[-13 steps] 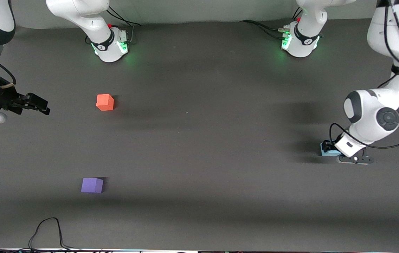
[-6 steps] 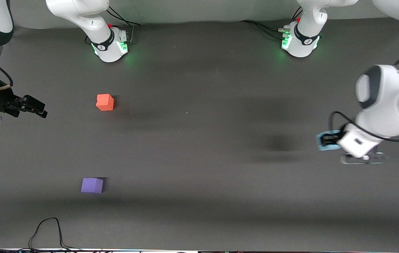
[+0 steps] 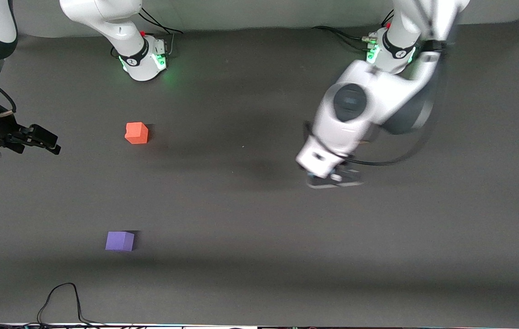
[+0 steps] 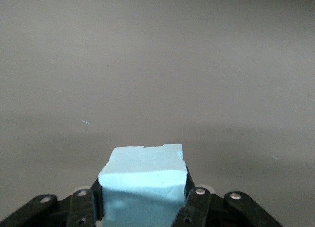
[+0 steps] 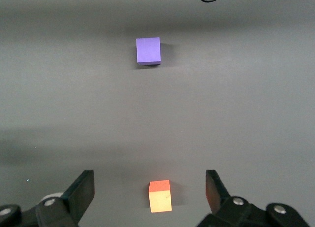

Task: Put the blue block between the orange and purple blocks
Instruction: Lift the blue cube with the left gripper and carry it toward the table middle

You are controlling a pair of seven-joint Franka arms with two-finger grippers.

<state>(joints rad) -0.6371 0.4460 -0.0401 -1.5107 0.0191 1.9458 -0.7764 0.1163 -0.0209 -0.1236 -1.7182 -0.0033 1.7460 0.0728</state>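
Note:
The blue block will rest on the bare table midway [image 3: 244, 157] between the orange block and the robot's left gripper after that gripper lets go.
The light blue block [image 4: 142, 180] sits clamped between the black fingers [image 4: 192, 202] of my left gripper [image 4: 142, 190], which is shut on it. In the front view the left gripper [image 3: 322, 173] hangs over the middle of the table, and its wrist hides the blue block. The orange block [image 3: 136, 133] [image 5: 160, 196] lies toward the right arm's end. The purple block [image 3: 120, 241] [image 5: 148, 50] lies nearer the front camera than the orange one. My right gripper [image 3: 48, 141] [image 5: 150, 185] waits open beside the orange block, holding nothing.
The two arm bases [image 3: 142, 59] [image 3: 392, 50] stand at the table's back edge. A black cable [image 3: 60, 297] loops on the table near the front edge, closer to the camera than the purple block.
The left arm has lifted the blue block off the table at its own end and swung it toward the middle. The right gripper has barely shifted.

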